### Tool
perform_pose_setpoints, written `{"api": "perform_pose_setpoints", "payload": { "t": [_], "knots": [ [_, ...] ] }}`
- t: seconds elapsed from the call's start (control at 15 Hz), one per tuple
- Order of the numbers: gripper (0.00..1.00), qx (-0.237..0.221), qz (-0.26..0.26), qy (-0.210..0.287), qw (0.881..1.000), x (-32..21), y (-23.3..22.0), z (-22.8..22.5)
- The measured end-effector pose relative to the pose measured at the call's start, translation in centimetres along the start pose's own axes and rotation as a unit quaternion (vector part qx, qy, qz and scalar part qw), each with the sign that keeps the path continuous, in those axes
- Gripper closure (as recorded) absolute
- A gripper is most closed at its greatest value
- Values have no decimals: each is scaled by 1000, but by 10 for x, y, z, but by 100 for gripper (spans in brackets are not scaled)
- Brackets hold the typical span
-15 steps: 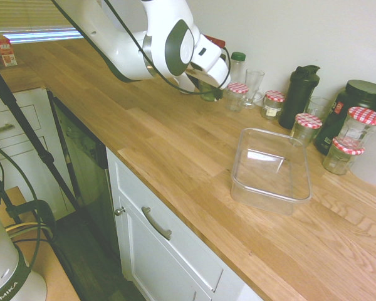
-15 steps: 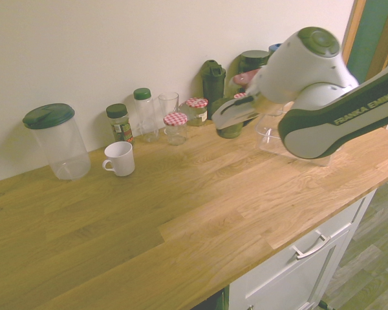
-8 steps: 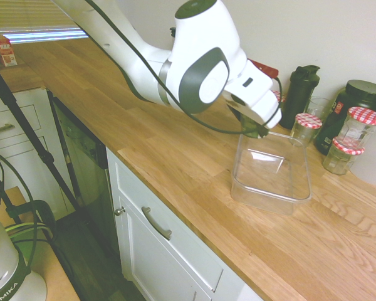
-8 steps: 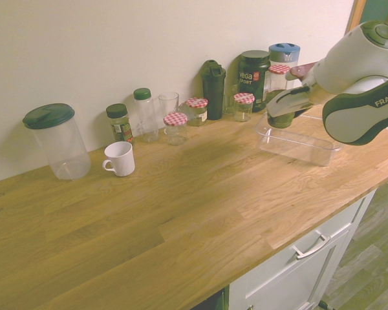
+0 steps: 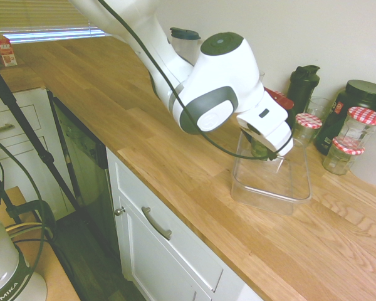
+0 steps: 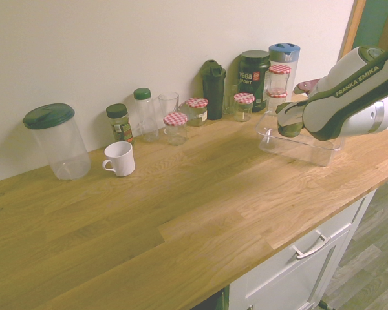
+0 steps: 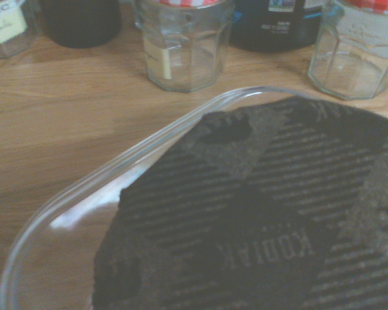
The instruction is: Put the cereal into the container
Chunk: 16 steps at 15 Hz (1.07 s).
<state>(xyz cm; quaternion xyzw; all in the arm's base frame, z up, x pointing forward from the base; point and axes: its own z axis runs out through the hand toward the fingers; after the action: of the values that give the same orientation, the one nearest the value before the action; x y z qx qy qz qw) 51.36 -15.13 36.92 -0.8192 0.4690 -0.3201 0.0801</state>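
Observation:
My gripper has a place for the cereal on the middle of the clear container's bottom (image 5: 271,181). It will let the cereal go there. The cereal now hangs inside the container's far end.
The cereal (image 5: 261,150) is a small green cup with a dark printed lid, and my gripper (image 5: 263,145) is shut on it. The cereal hangs just inside the far end of the container (image 5: 266,191), a clear low-walled rectangular tub on the wooden counter. From the other side the cereal (image 6: 286,127) shows dark green at the gripper (image 6: 284,121), over the near-left end of the container (image 6: 305,150). In the wrist view the cereal's dark lid (image 7: 246,213), printed KODIAK, fills much of the picture above the container's rounded rim (image 7: 84,194).
Several glass jars with red-checked lids (image 5: 308,126) stand behind the tub, next to a black shaker bottle (image 5: 301,94) and a dark tub (image 5: 357,97). Along the wall further off are a white mug (image 6: 119,158), spice bottles (image 6: 119,123), a drinking glass (image 6: 169,106) and a green-lidded canister (image 6: 55,139).
The arm has swung from the back row of jars across to the tub, carrying the cereal, and lowered it into the tub's end.

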Motion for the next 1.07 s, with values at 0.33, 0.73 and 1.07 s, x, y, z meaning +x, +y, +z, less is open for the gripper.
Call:
{"api": "perform_pose_setpoints", "payload": {
  "t": [0.33,0.73,1.07],
  "knots": [
    [100,-22,13,-8,1000,22,14,18],
    [0,-42,15,-30,999,18,21,33],
    [0,-61,26,-52,997,20,29,39]
  ]
}}
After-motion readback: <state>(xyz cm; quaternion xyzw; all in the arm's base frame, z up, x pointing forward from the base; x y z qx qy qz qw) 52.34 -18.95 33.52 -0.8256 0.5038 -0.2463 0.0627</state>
